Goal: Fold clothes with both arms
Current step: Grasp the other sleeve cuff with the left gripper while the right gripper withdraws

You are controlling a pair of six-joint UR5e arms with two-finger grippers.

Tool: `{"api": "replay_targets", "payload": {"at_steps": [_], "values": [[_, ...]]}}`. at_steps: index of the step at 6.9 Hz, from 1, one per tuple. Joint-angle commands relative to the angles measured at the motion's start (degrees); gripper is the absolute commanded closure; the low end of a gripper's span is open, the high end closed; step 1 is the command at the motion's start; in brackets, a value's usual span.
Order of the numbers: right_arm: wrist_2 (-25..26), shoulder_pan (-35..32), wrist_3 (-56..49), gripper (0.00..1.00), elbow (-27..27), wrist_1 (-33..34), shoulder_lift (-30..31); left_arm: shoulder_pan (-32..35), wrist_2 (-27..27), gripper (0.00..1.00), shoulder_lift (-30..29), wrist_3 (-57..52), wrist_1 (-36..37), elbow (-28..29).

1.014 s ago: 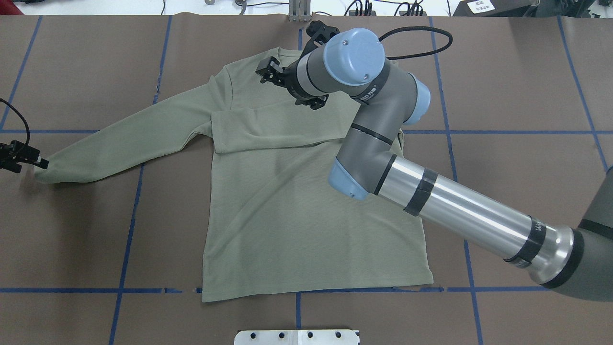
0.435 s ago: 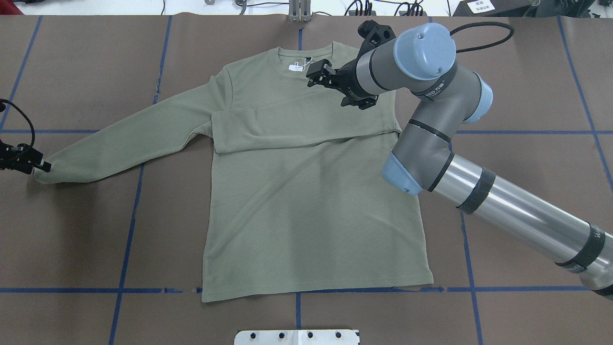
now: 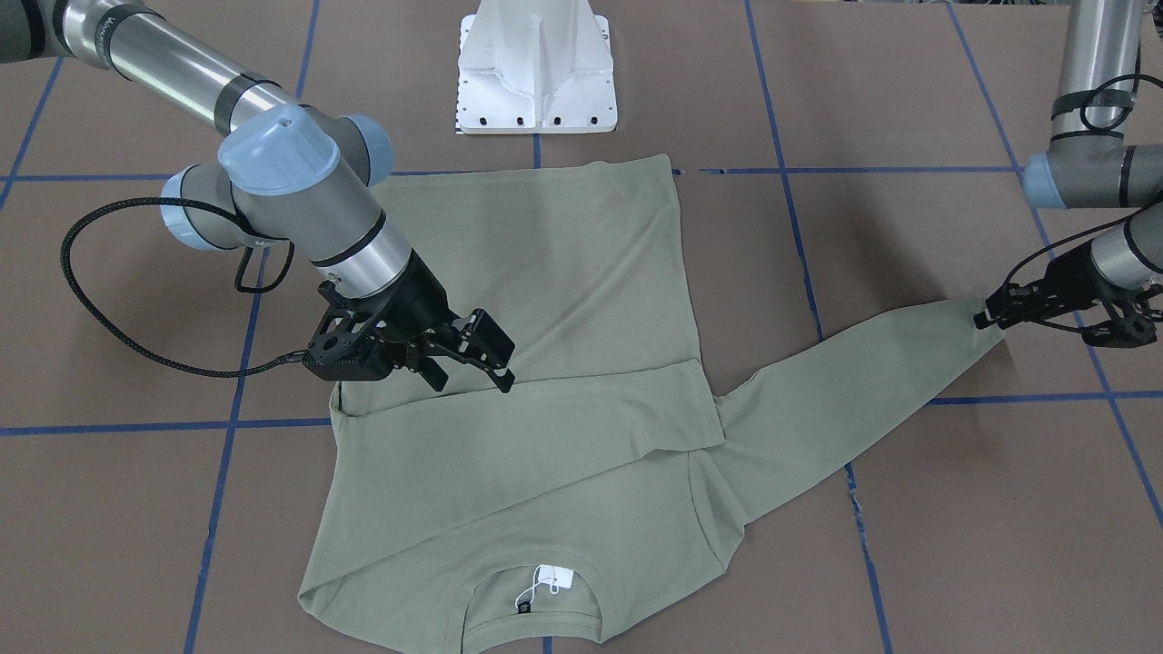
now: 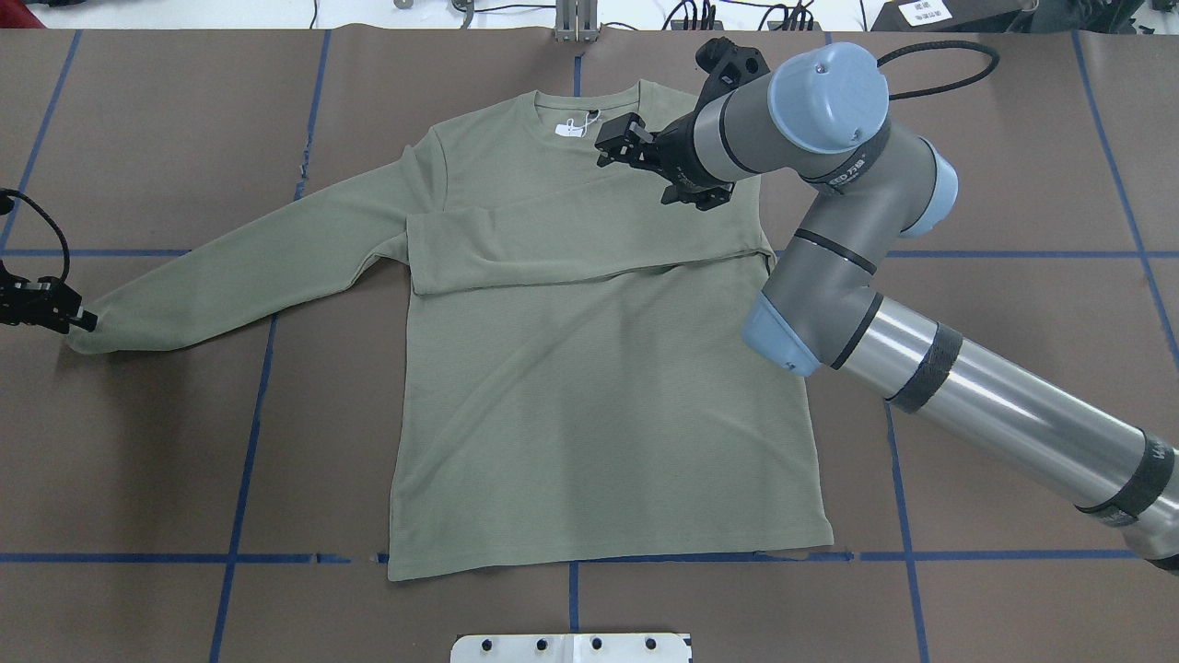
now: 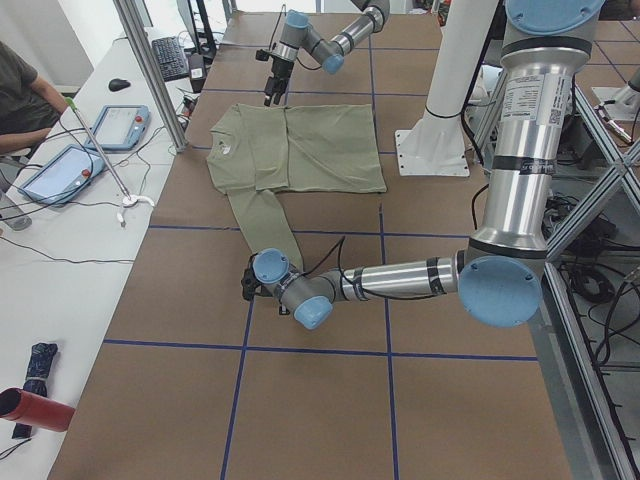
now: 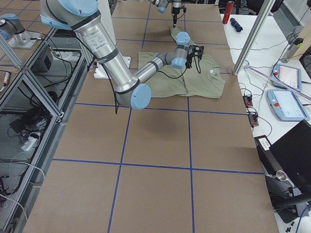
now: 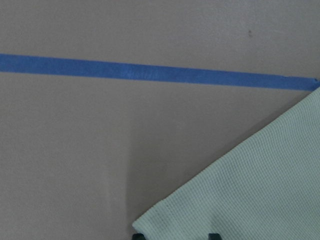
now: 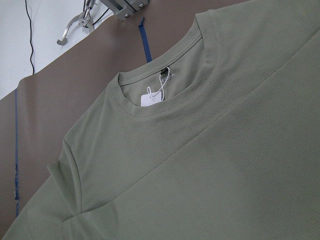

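Observation:
My left gripper needs to release the cuff of the outstretched sleeve on the folded sleeve, just inside the shirt's opposite side edge (image 3: 368,451).
The sage-green long-sleeved shirt (image 4: 589,396) lies flat, collar at the far side, white tag (image 4: 571,129) showing. One sleeve is folded across the chest (image 3: 545,427). The other sleeve stretches out to my left. My left gripper (image 4: 85,322) sits low at that sleeve's cuff and is still open around it. In the left wrist view the cuff corner (image 7: 250,200) lies between two dark fingertips at the bottom edge. My right gripper (image 4: 615,143) is open and empty, above the shirt's shoulder beside the collar. It also shows in the front view (image 3: 471,380).
The white pedestal base (image 3: 536,73) stands at the near table edge. Blue tape lines (image 4: 244,414) grid the brown table. A metal clamp (image 4: 576,28) sits at the far edge. A side table with tablets (image 5: 90,140) and an operator lies beyond.
My right arm swung right, off the collar area, so the collar and tag now show; its gripper stayed open. My left gripper shifted slightly at the cuff.

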State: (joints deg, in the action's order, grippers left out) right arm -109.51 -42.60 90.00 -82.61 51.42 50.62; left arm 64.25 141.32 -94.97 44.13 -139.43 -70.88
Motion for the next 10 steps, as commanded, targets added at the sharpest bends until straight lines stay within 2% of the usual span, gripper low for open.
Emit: {"api": "replay_targets", "payload": {"at_steps": [1, 2, 3, 4, 6, 7, 8, 9, 10], "values": [[-0.1, 0.0, -0.1, 0.0, -0.9, 0.0, 1.3, 0.0, 0.6, 1.0, 0.0, 0.5, 0.2, -1.1], [-0.2, -0.2, -0.1, 0.0, -1.1, 0.0, 1.6, 0.1, 1.6, 1.0, 0.0, 2.0, 0.5, -3.7], [-1.7, -1.3, -0.1, 0.0, -1.3, 0.0, 2.5, 0.0, 5.5, 1.0, 0.0, 9.1, 0.7, -9.4], [-7.1, -4.9, -2.1, 0.0, -3.1, 0.0, 5.8, 0.0, 6.3, 1.0, -3.4, 18.5, 0.8, -14.1], [-15.1, -12.6, -13.8, 0.0, -7.0, -0.2, 15.9, -5.9, 5.2, 1.0, -19.0, 40.6, 0.7, -14.2], [-18.4, -16.2, -17.6, 0.0, -8.1, -0.2, 20.0, -8.6, 0.9, 1.0, -25.0, 49.0, 0.8, -14.0], [-21.1, -19.2, -21.1, 0.0, -8.2, -0.3, 23.5, -13.3, -6.2, 1.0, -31.5, 55.6, 0.8, -13.4], [-23.9, -22.6, -26.7, 0.0, -8.4, -0.3, 26.5, -17.9, -16.2, 1.0, -40.2, 59.0, 1.1, -9.1], [-25.1, -25.1, -31.8, 0.0, -8.4, -0.2, 29.0, -20.0, -23.6, 1.0, -52.4, 61.4, 4.0, -0.1]]}}
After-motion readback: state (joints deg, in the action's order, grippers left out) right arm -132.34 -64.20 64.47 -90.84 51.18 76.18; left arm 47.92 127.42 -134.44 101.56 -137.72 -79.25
